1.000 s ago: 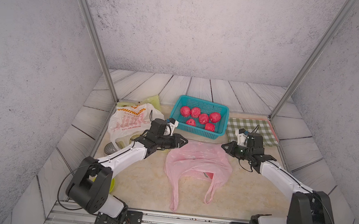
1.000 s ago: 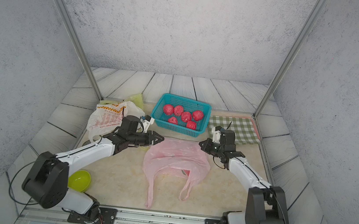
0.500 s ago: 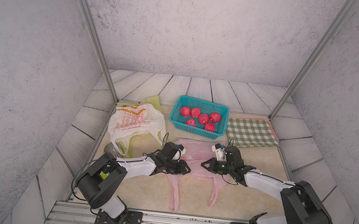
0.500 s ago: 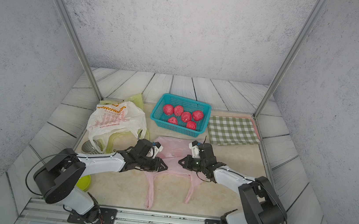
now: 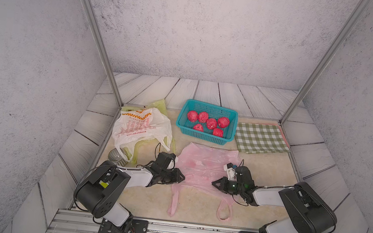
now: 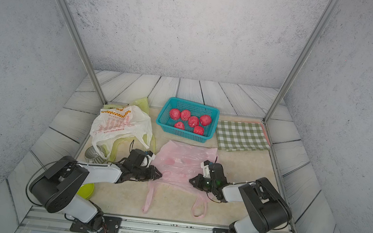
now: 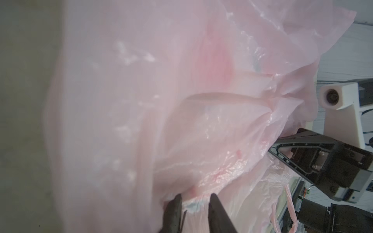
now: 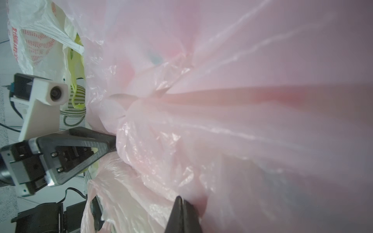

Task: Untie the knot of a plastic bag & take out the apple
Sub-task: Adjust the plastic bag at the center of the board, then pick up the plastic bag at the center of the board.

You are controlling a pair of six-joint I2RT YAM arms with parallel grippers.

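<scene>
Near the pink bag's handle, I'll open my left gripper, pinch the pink bag's side farther up (image 5: 181, 163), then carry it away.
The pink plastic bag (image 5: 201, 169) lies flat on the mat, its two handles (image 5: 175, 199) loose and apart toward the front. No knot shows. A faint red patch (image 5: 195, 164) shows through the film; I cannot tell what it is. Several red apples (image 5: 211, 123) sit in the teal basket (image 5: 202, 136) behind it. My left gripper (image 5: 182, 177) (image 7: 194, 198) is at the bag's near left edge, jaws slightly apart with a fold of film in the gap. My right gripper (image 5: 213, 183) (image 8: 180, 199) is at the near right edge, tips together against the film.
A white printed bag (image 5: 141, 126) lies over a yellow-green one at the left, with a striped tin (image 5: 117, 156) beside it. A green checked cloth (image 5: 260, 138) lies at the right. A green round thing (image 6: 86, 190) sits by the left arm's base.
Both arms have drawn back from the bag's far corners to its near edge by the handles. The left jaws have narrowed. The bag has been spread wider, its handles now farther apart.
</scene>
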